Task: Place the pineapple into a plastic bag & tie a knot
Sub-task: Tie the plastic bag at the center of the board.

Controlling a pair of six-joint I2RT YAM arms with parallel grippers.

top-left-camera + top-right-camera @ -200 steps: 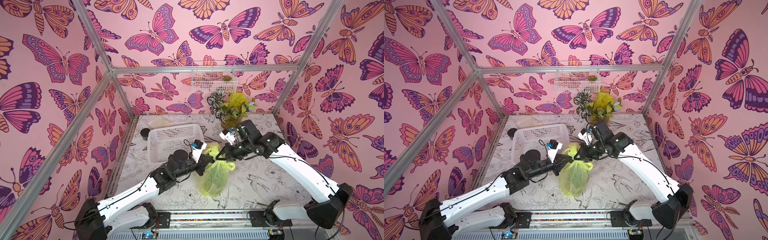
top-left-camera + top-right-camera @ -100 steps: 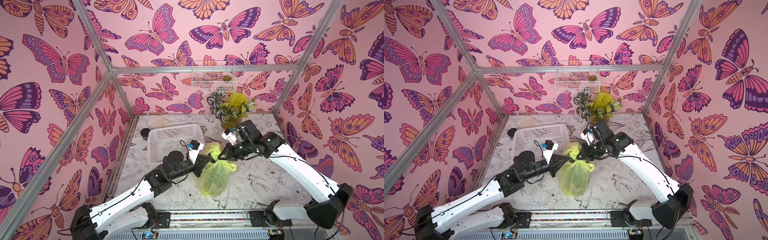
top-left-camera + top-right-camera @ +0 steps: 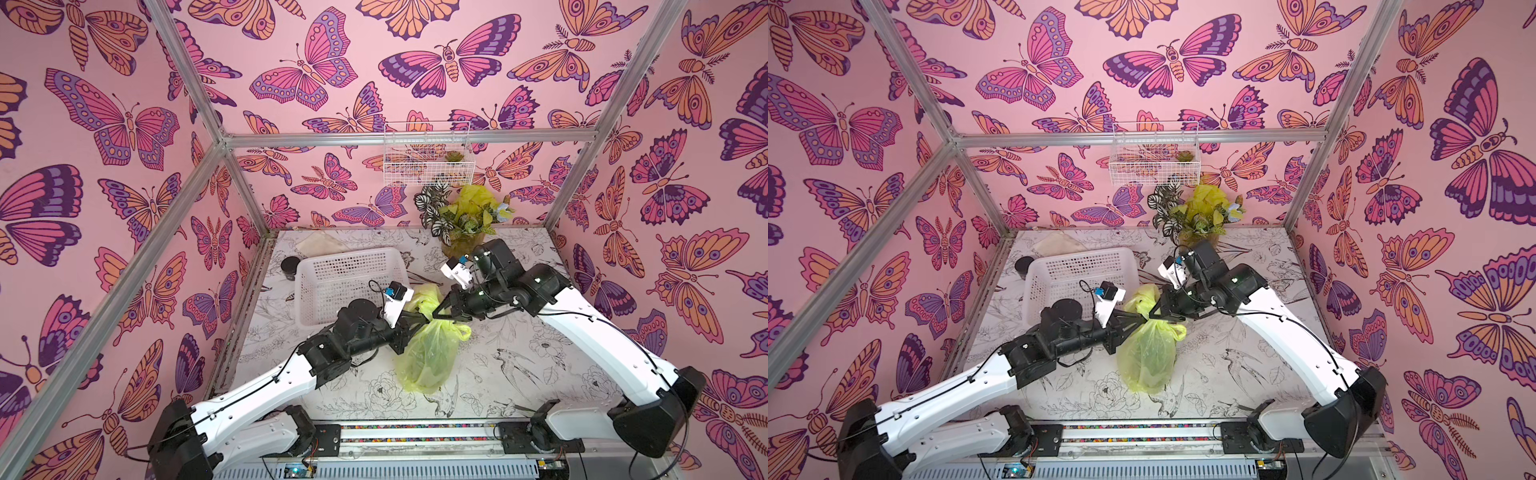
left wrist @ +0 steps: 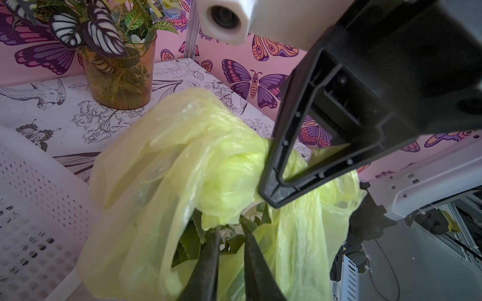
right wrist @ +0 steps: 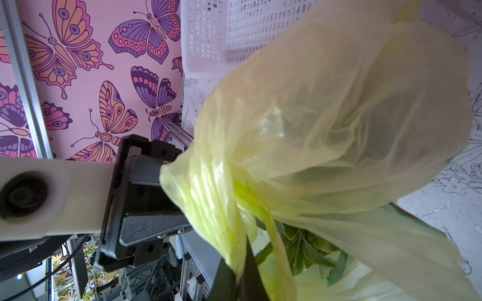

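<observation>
The heap of the bag's handle lies ahead of the left gripper's empty fingers, so the left gripper needs to close on the heap [image 4: 219, 216] before the right gripper pulls the knot tight.
The yellow-green plastic bag [image 3: 428, 353] [image 3: 1148, 357] stands on the table between both arms. Its handles are bunched into a knot [image 4: 229, 177] at the top. The pineapple is inside; only its green leaves [image 4: 191, 242] [image 5: 302, 245] show through the mouth. My left gripper [image 3: 424, 323] [image 4: 229, 229] sits at the knot from the left, jaws slightly apart, with nothing pinched between the tips. My right gripper [image 3: 437, 318] [image 5: 236, 250] comes in from the right and is shut on a strip of the bag's handle.
A white perforated basket [image 3: 349, 282] stands just behind the left gripper. A potted plant [image 3: 461, 224] with yellow wrapping is at the back. A small black round object [image 3: 290, 266] and a beige sheet [image 3: 320, 243] lie at the back left. A wire basket [image 3: 428, 158] hangs on the back wall.
My left jaws have parted a little at the knot and the left arm has shifted slightly. The right gripper keeps its hold, and the bag stays where it was.
</observation>
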